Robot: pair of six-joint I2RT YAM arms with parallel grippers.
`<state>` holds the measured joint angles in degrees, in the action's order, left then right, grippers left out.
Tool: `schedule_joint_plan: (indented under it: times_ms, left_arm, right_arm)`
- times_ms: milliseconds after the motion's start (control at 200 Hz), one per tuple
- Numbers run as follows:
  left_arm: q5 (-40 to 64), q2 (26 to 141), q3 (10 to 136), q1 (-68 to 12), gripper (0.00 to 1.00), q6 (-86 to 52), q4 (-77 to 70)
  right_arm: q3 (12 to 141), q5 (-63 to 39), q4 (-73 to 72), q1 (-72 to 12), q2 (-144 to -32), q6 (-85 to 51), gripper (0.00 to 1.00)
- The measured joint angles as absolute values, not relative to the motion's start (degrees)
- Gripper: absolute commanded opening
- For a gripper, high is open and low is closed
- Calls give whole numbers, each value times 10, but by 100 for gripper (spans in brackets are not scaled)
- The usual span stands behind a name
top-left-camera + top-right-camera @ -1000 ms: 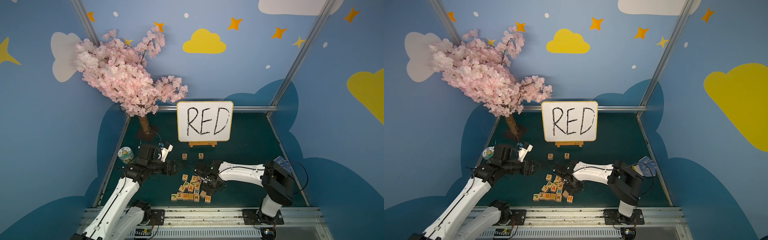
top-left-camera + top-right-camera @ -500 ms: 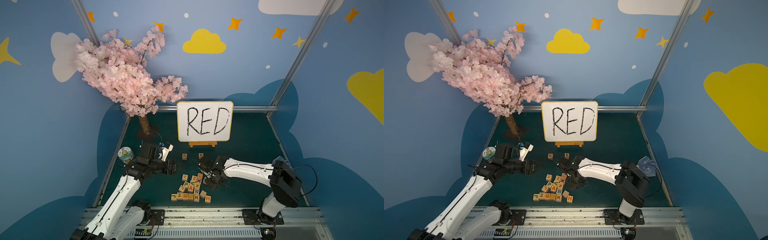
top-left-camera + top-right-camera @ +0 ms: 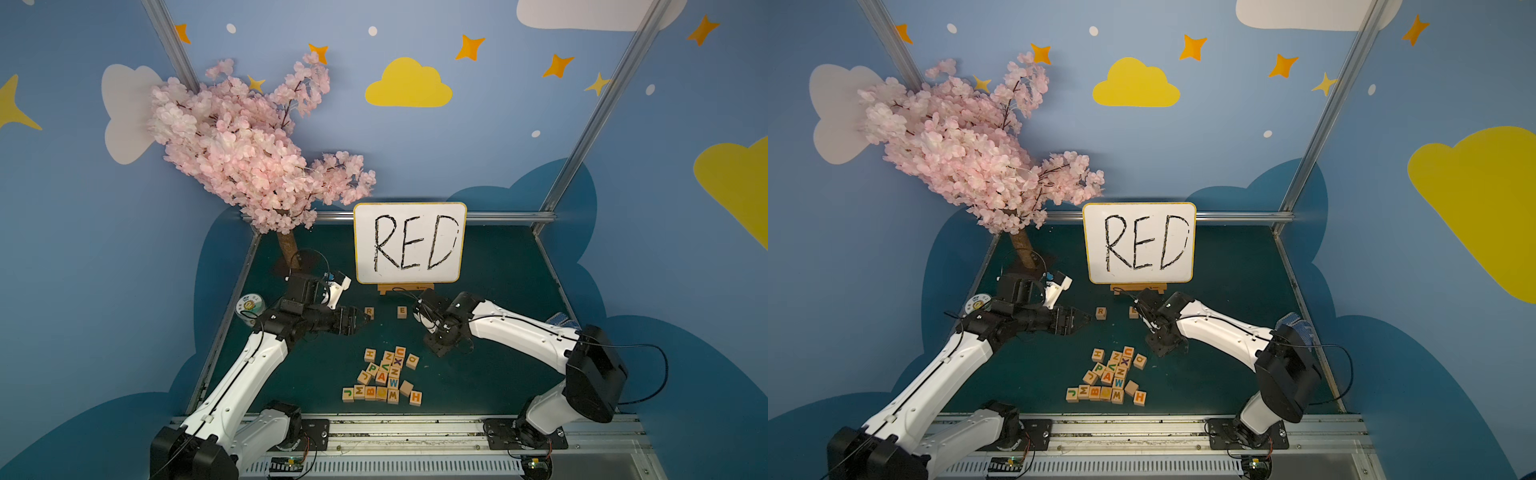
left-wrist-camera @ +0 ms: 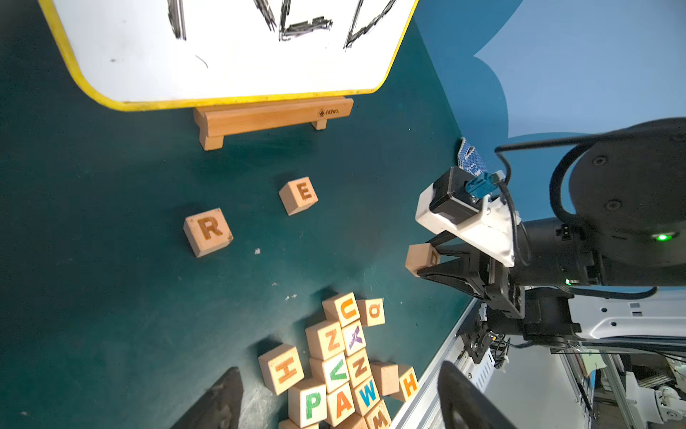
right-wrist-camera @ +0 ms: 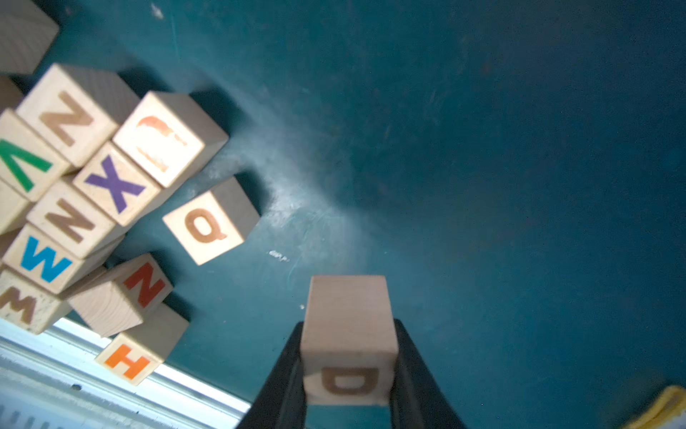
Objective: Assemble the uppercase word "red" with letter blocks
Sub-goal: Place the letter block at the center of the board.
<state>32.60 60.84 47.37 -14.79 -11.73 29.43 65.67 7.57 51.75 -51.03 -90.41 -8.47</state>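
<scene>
The letter on the D block lies crosswise in the robot's right gripper, so the robot should put the block down and take it by its other sides (image 5: pixel 348 312) before lining it up.
The letter blocks are small pale wooden cubes. The R block (image 3: pixel 369 311) (image 4: pixel 208 231) and the E block (image 3: pixel 401 311) (image 4: pixel 299 194) lie apart on the green mat in front of the whiteboard. My right gripper (image 5: pixel 349 334) (image 4: pixel 421 260) is shut on the D block (image 5: pixel 349 315), held above the mat just right of the pile (image 3: pixel 386 376) (image 3: pixel 1115 374). In both top views the right gripper (image 3: pixel 439 348) (image 3: pixel 1163 347) hides that block. My left gripper (image 3: pixel 365 321) (image 3: pixel 1088 320) hovers left of the R block, its fingers (image 4: pixel 219 401) apart and empty.
The yellow-framed whiteboard (image 3: pixel 409 243) reading "RED" stands on a wooden stand (image 4: pixel 271 117) at the back. A pink blossom tree (image 3: pixel 257 145) fills the back left. A tape roll (image 3: pixel 249 305) lies at the left edge. The metal rail (image 3: pixel 415 430) runs along the front.
My right gripper closed on the D block at the pile's right edge and carried it up, rightward and toward the back. The left arm moved a little toward the back.
</scene>
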Motion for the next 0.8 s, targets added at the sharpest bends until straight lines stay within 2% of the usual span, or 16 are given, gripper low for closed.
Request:
schedule_joint_plan:
  times_ms: [225, 501, 616, 796]
  left_arm:
    - [326, 648, 481, -148, 81, -106, 281]
    - [316, 640, 481, -148, 81, -98, 280]
    - [316, 641, 481, -148, 81, -94, 280]
    - [315, 641, 481, -148, 81, -92, 280]
  right_arm:
    - [686, 94, 479, -474, -966, -28, 15]
    - [689, 89, 441, -445, -1030, 7, 21]
    - [689, 87, 429, -444, -1045, 14, 24]
    - [689, 87, 424, -444, -1048, 18, 36]
